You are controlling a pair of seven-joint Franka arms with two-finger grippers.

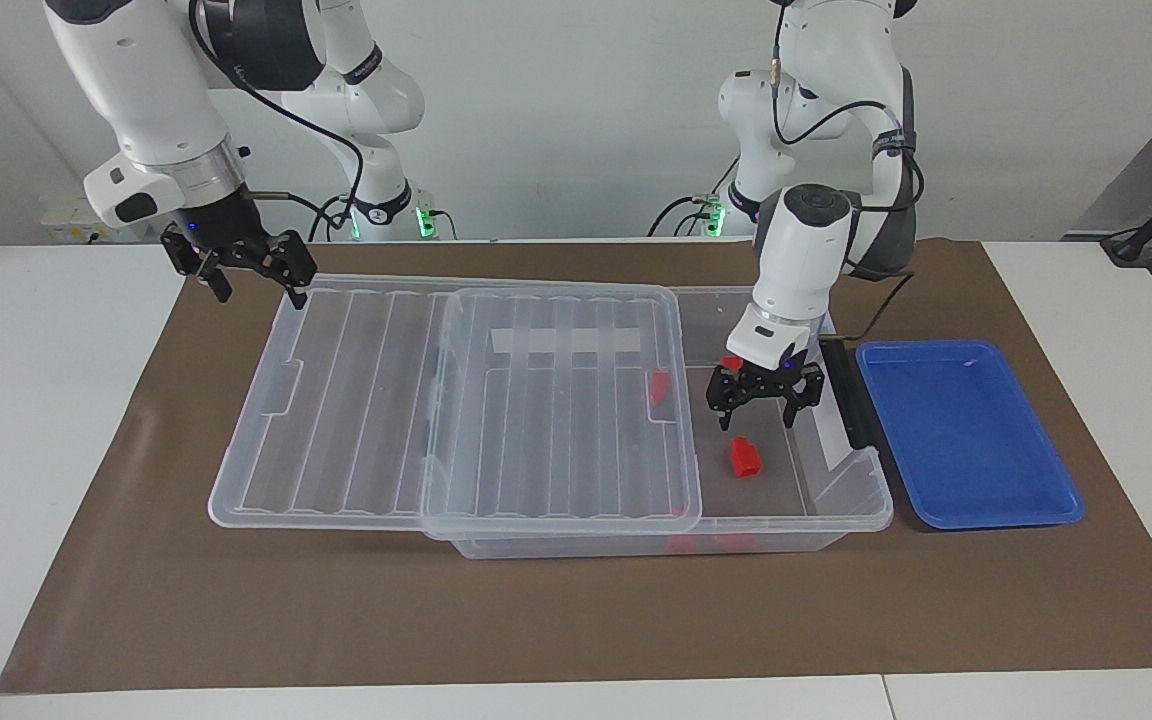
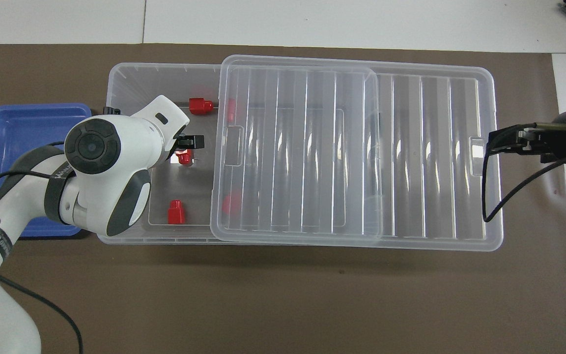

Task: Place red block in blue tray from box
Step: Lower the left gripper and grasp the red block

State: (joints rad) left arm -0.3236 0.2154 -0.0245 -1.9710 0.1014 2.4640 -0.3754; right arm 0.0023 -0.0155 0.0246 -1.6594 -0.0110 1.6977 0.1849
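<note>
The middle red block is partly under my hand in the clear box. My left gripper should close on the wide end (image 2: 182, 154) of that block.
The clear box (image 1: 841, 528) stands with its ribbed lid (image 1: 356, 400) slid toward the right arm's end, so the end beside the blue tray (image 1: 966, 430) is uncovered. My left gripper (image 1: 754, 410) is open and raised above that uncovered end, holding nothing. One red block (image 1: 744, 456) lies on the box floor farther from the robots than the gripper. Another red block (image 1: 731, 362) peeks out nearer the robots, partly covered by the hand. The overhead view shows three red blocks (image 2: 183, 158) on the bare floor. The blue tray (image 2: 27, 123) has nothing in it.
More red blocks (image 1: 658, 388) show faintly under the lid (image 2: 410, 147). A black handle (image 1: 844, 395) sits on the box end facing the tray. My right gripper (image 1: 258, 285) hangs open over the lid's end toward the right arm. Brown paper covers the table.
</note>
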